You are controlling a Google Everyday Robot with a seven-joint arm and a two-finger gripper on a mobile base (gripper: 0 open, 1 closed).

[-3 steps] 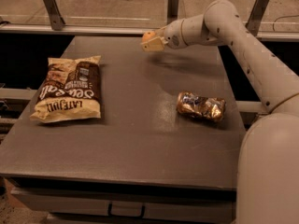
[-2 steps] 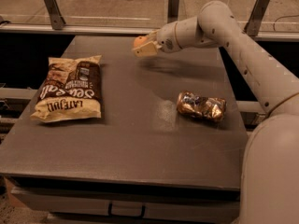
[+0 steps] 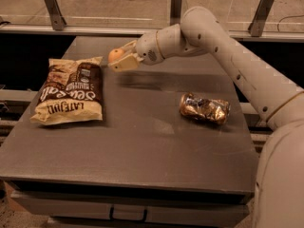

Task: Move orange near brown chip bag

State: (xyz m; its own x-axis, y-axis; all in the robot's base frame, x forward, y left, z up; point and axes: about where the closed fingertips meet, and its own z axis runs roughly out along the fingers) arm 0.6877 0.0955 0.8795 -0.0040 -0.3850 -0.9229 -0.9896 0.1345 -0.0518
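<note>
Next, I let go of the orange with my gripper at the brown chip bag's far corner (image 3: 99,70), the one closest to my gripper.
My gripper (image 3: 119,58) is shut on the orange (image 3: 115,55), a small round fruit held between cream fingers above the back left part of the table. The brown chip bag (image 3: 70,90), tan with a dark brown centre panel and white lettering, lies flat on the left side of the table. The orange hangs just right of the bag's upper right corner, above the table and not resting on it. My arm reaches in from the right.
A shiny crinkled foil package (image 3: 204,108) lies on the right side of the grey table (image 3: 142,146). A rail with metal posts (image 3: 53,6) runs behind the table. My white arm's body (image 3: 280,175) fills the lower right.
My gripper has carried the orange leftward across the back of the table, from near the centre to just beside the chip bag's upper right corner.
</note>
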